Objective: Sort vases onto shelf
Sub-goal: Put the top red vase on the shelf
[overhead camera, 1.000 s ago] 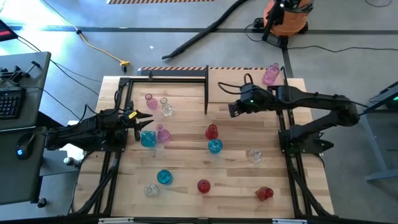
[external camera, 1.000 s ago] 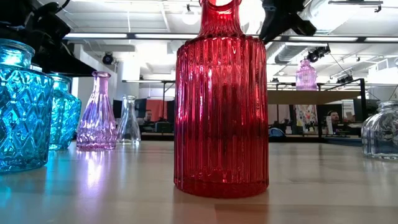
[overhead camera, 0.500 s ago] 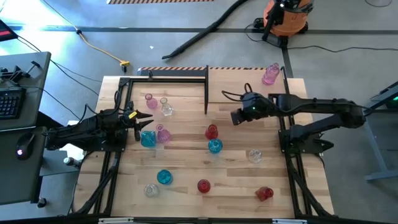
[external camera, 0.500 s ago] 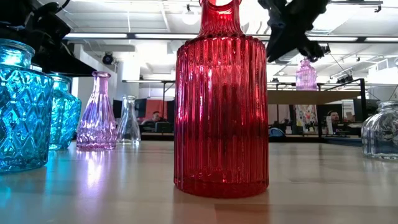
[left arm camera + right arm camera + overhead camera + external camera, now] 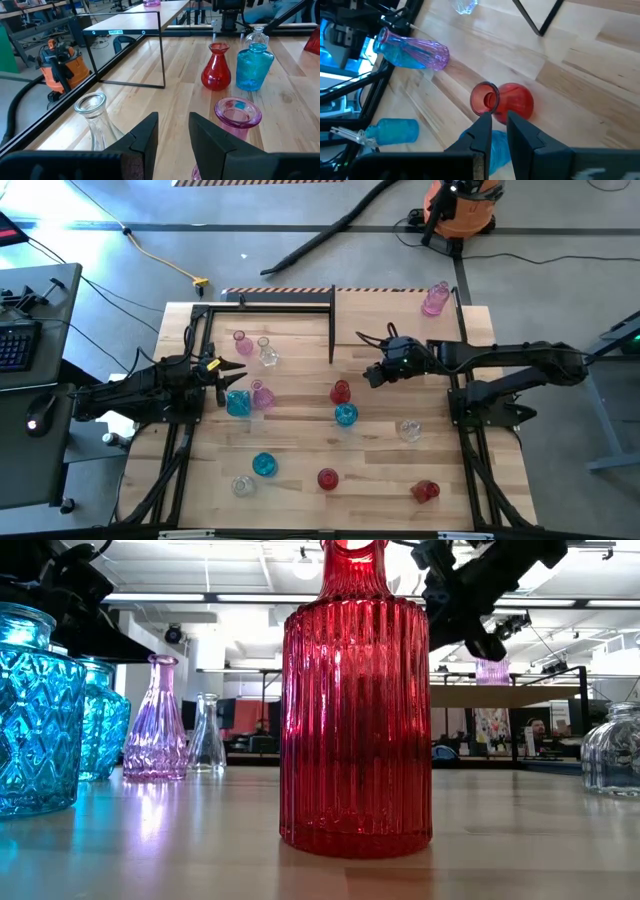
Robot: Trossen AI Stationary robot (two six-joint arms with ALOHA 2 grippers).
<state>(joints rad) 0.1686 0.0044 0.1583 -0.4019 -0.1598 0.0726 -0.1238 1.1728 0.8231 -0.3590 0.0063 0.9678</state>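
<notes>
My right gripper is to go next to the round red vase by the blue vase and close on the red vase's rim (image 5: 343, 385) (image 5: 496, 105).
Several small glass vases in blue, red, pink and clear stand on their bases on the wooden table (image 5: 300, 440). One pink vase (image 5: 435, 298) stands on the shelf (image 5: 400, 320) at the far right. My right gripper (image 5: 368, 376) hangs slightly open, slanting down, just above and short of a round red vase (image 5: 341, 392) (image 5: 512, 102). In the right wrist view its fingertips (image 5: 485, 125) show just before that vase's open mouth. My left gripper (image 5: 228, 370) waits at the table's left, open and holding nothing, above a blue vase (image 5: 237, 402) and a pink vase (image 5: 262, 396).
A bare black open frame (image 5: 265, 300) stands at the far middle of the table. A blue vase (image 5: 346, 415) stands close behind the red one, toward the near edge. A ribbed red vase (image 5: 355, 700) fills the low view. An orange shop vacuum (image 5: 460, 208) sits on the floor beyond.
My right gripper has sunk toward the round red vase and tipped its fingers further down, moving a little toward the table's near edge. Its fingers have stayed slightly open. No vase has moved.
</notes>
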